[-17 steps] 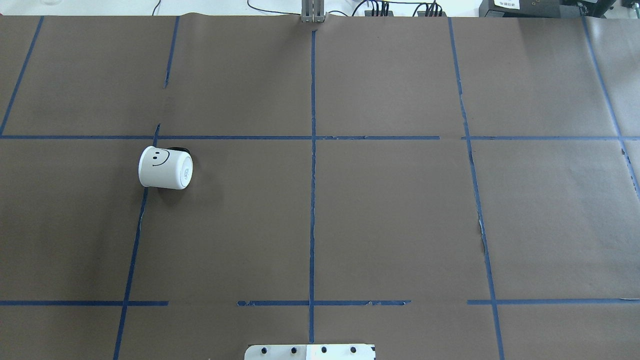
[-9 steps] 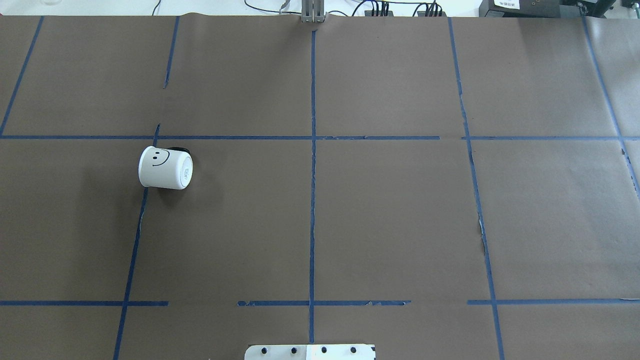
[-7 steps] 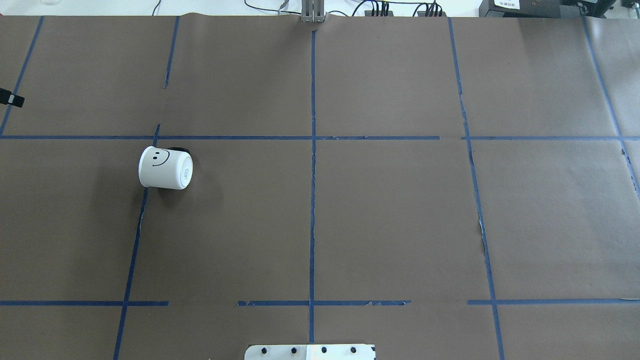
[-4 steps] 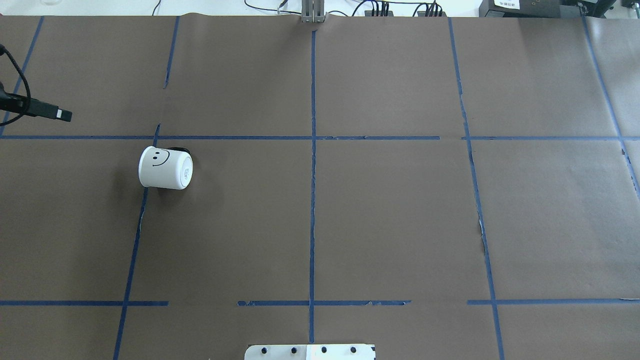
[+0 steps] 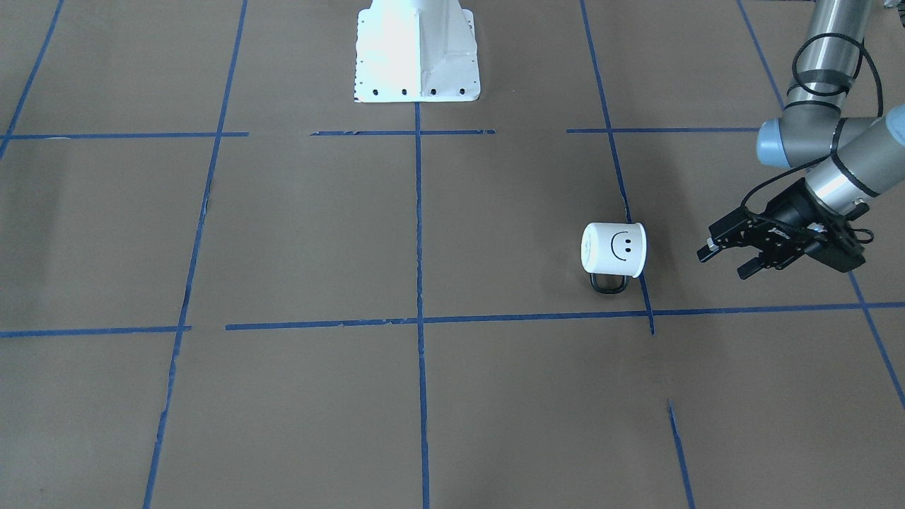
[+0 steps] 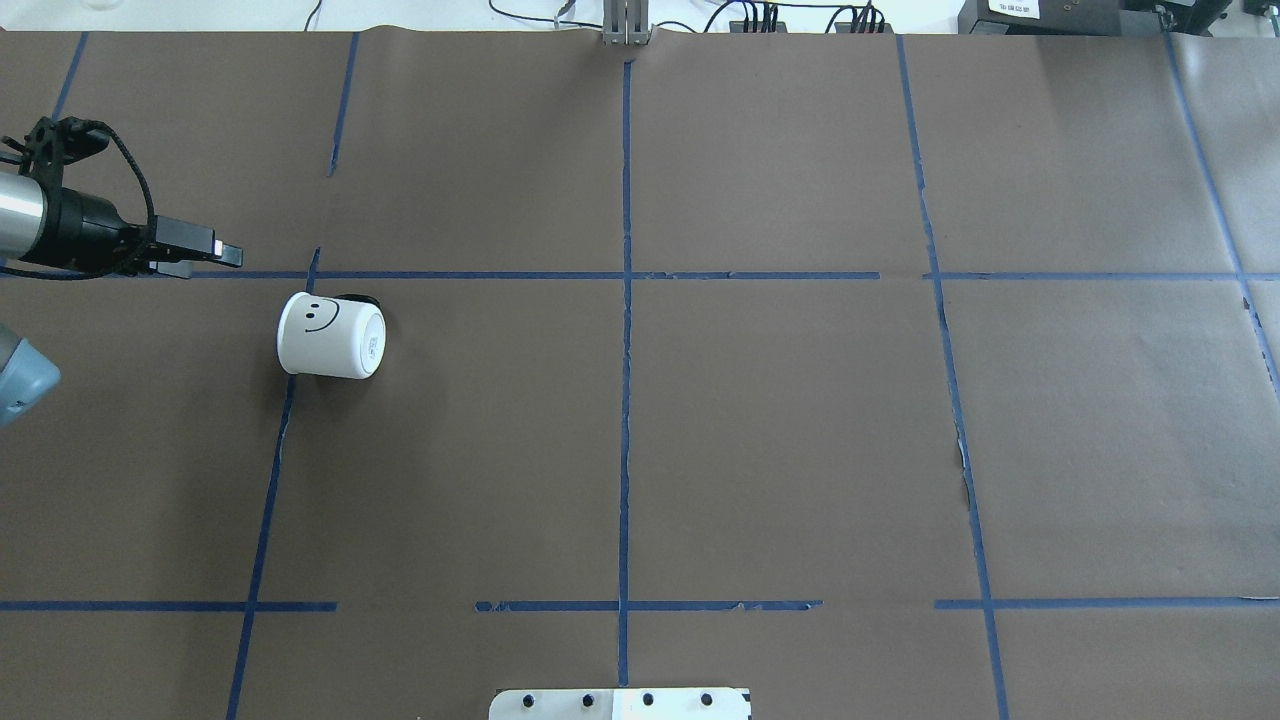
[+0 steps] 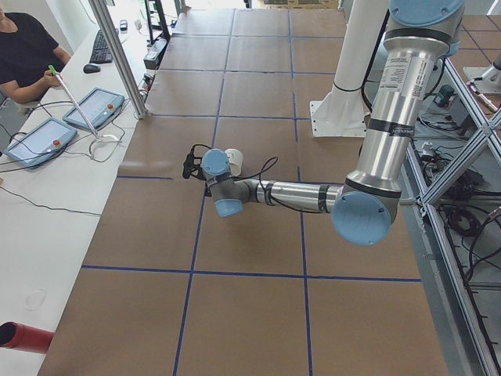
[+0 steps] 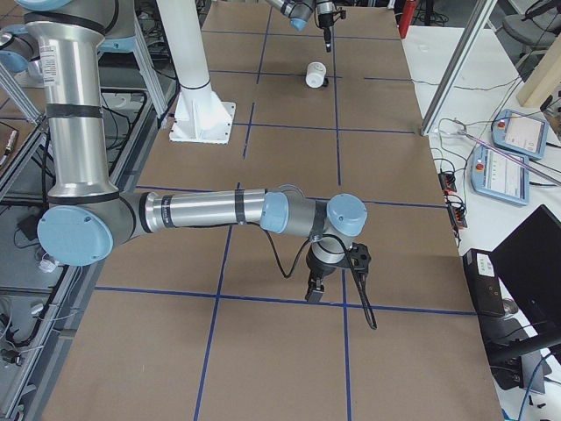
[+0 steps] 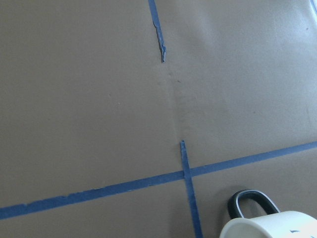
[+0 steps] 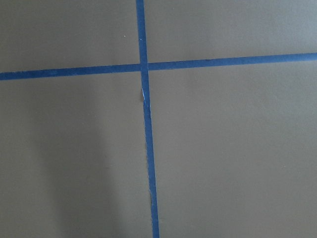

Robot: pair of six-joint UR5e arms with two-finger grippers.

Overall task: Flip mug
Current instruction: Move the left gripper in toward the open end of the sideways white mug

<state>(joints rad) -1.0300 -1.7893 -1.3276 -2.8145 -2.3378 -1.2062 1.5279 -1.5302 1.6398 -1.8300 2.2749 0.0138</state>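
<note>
Next, I close my left gripper on the rim of the white mug (image 5: 643,243) (image 9: 267,233) beside the smiley, with one finger inside the mug's opening.
The white mug (image 6: 330,336) with a black smiley lies on its side on the brown table, left of the middle. Its base faces the table's middle and its dark handle (image 5: 609,283) points away from the robot. It also shows in the front-facing view (image 5: 614,249) and at the bottom of the left wrist view (image 9: 272,225). My left gripper (image 6: 205,258) is open and empty. It hovers a short way to the mug's left, fingers pointing toward it, and also shows in the front-facing view (image 5: 722,261). My right gripper (image 8: 314,294) hangs low over bare table far from the mug. It is open.
Blue tape lines grid the brown paper. The robot's white base plate (image 5: 417,49) sits at the near middle edge. Control tablets (image 7: 43,137) and a seated operator are beyond the table's far edge.
My left arm has come in from the overhead view's left edge and moved right toward the mug. The mug has not moved.
</note>
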